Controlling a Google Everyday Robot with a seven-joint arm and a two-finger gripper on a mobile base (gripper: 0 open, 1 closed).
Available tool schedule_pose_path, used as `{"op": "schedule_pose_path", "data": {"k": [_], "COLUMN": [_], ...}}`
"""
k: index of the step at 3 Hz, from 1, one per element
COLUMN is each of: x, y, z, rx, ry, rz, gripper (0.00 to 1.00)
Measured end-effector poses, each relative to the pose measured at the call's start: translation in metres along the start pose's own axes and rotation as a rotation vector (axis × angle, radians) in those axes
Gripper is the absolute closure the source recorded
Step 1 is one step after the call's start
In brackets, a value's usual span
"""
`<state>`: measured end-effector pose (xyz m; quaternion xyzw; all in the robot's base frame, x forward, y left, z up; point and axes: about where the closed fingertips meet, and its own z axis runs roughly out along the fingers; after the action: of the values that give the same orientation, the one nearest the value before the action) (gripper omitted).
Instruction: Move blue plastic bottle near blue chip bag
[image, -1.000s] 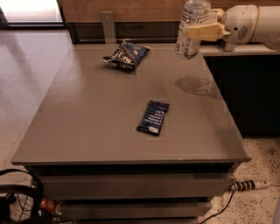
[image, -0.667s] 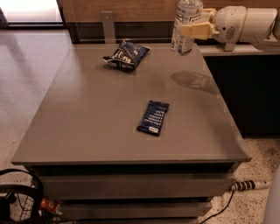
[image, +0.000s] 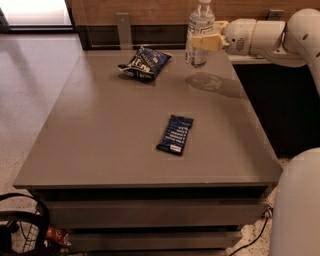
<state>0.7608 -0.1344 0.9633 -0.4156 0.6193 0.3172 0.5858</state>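
Next, I set the blue plastic bottle down on the grey table, snug (image: 174, 76) next to the edge of the blue chip bag that faces my gripper.
The blue plastic bottle (image: 199, 31), clear with a white cap and a white-and-blue label, is upright at the far right of the grey table (image: 115, 130), its base at or just above the top. My gripper (image: 204, 42) reaches in from the right and is shut on the bottle's body. The blue chip bag (image: 145, 62), puffy and dark blue with white lettering, lies at the far middle of the table, a short way left of the bottle.
A flat dark blue bar wrapper (image: 175, 134) lies near the table's middle right. A wooden wall with a metal bracket (image: 123, 29) runs along the far edge. A dark cabinet stands to the right. Cables and a black basket (image: 22, 227) are on the floor at the front left.
My gripper has carried the bottle leftward, closer to the chip bag. The bag and bar wrapper have not moved on the table.
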Motion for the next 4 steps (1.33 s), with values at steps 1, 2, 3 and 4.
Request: {"op": "schedule_pose_path", "data": {"k": [1, 2, 3, 4], "x": [0.015, 0.026, 0.039, 0.051], "y": [-0.008, -0.014, -0.012, -0.009], "z": [0.02, 0.043, 0.068, 0.085], "rx": [-0.002, 0.007, -0.001, -0.006], "ry": [0.012, 0.036, 0.043, 0.043], "rz": [0.027, 0.029, 0.029, 0.03], "gripper": [1.0, 1.0, 1.0, 1.0]}}
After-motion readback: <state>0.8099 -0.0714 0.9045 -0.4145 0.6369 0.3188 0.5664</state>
